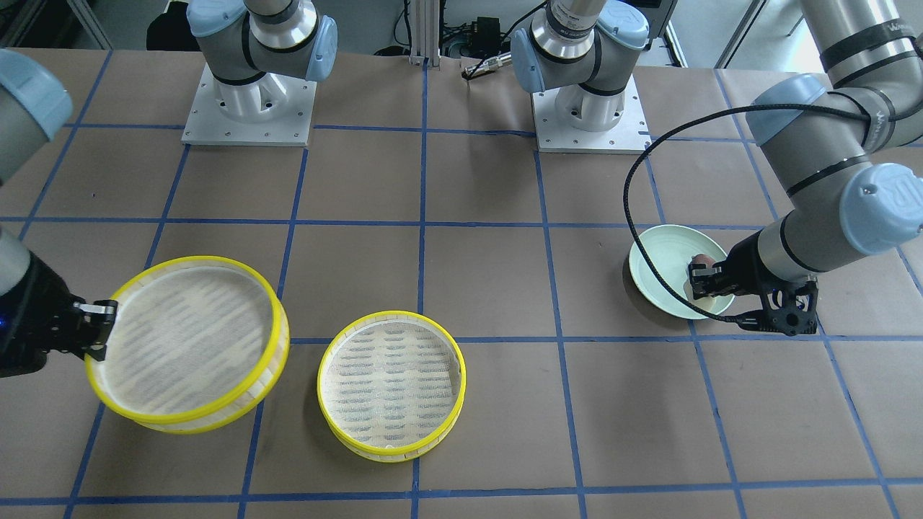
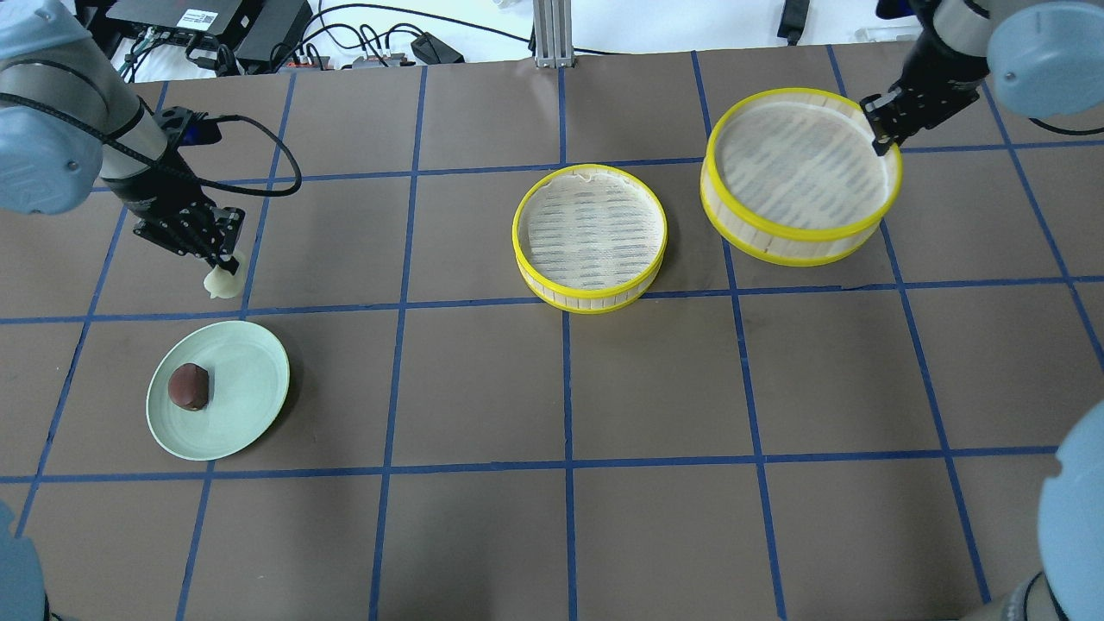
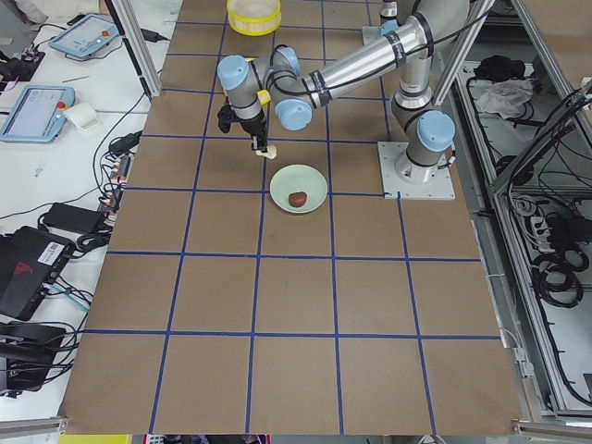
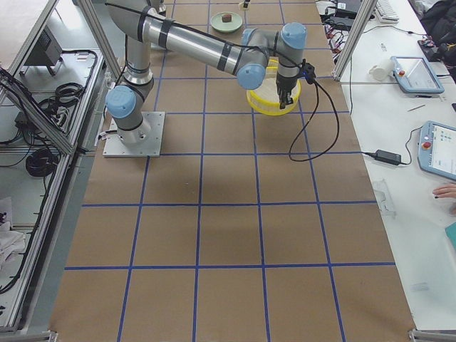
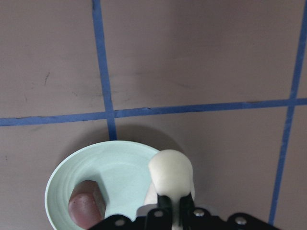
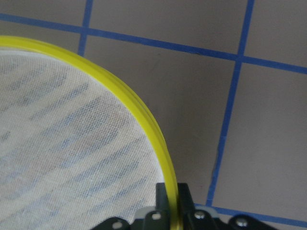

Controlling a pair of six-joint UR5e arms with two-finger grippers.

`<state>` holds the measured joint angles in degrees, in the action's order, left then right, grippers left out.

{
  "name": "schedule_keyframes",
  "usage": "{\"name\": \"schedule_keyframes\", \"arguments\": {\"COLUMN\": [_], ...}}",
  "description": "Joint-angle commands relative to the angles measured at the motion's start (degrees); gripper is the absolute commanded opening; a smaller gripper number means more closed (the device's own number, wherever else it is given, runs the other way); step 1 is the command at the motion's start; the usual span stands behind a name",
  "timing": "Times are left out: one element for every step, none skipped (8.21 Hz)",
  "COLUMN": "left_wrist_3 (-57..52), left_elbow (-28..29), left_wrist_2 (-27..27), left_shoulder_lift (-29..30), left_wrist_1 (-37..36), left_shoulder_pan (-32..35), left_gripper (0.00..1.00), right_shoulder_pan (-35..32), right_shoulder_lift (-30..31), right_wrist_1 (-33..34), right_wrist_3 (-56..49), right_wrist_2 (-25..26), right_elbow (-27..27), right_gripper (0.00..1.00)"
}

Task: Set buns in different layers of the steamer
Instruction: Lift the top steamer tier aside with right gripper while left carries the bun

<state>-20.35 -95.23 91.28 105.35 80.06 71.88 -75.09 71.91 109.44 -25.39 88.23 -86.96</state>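
Next, I let go of the cream-white bun with my left gripper near the middle of the empty steamer layer (image 1: pixel 408 376) on the table.
My left gripper (image 2: pixel 226 259) is shut on the cream-white bun (image 2: pixel 221 282) and holds it in the air just beyond the mint-green plate (image 2: pixel 246 388). In the left wrist view the bun (image 5: pixel 170 171) sticks out past the fingertips. The dark reddish-brown bun (image 2: pixel 188 385) lies on the plate (image 5: pixel 115 165). My right gripper (image 2: pixel 881 131) is shut on the yellow rim of one steamer layer (image 2: pixel 802 168) and holds it slightly tilted, seemingly off the table. The rim (image 6: pixel 163 158) runs between the fingers. The second steamer layer (image 2: pixel 591 233) sits empty on the table.
Brown paper with a blue tape grid covers the table (image 2: pixel 561 388). Both arm bases (image 1: pixel 249 108) stand at the robot's side. A black cable (image 1: pixel 638 216) loops from the left wrist. Both layers show bare mesh floors.
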Motion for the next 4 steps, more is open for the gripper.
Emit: {"name": "schedule_keyframes", "arguments": {"left_wrist_3": [12.0, 16.5, 20.2, 21.3], "left_elbow": [3.2, 3.2, 3.0, 2.5], "left_wrist_2": [-3.8, -6.1, -9.0, -12.1], "left_shoulder_lift": [-1.1, -1.0, -0.8, -0.6], "left_wrist_1": [-2.7, -5.8, -9.5, -12.3], "left_shoulder_pan": [7.0, 10.9, 14.1, 16.3], "left_gripper": [0.0, 0.0, 0.0, 0.0], "right_shoulder_pan": [4.6, 4.6, 4.6, 4.6], "right_shoulder_lift": [-1.1, -1.3, -1.4, -1.4], "right_wrist_1": [0.2, 0.2, 0.3, 0.4], "right_wrist_3": [-6.6, -6.5, -6.6, -6.6], "right_wrist_2": [0.1, 0.1, 0.2, 0.2], "right_elbow": [-0.4, -0.5, -0.5, -0.5], "right_gripper": [0.0, 0.0, 0.0, 0.0]}}
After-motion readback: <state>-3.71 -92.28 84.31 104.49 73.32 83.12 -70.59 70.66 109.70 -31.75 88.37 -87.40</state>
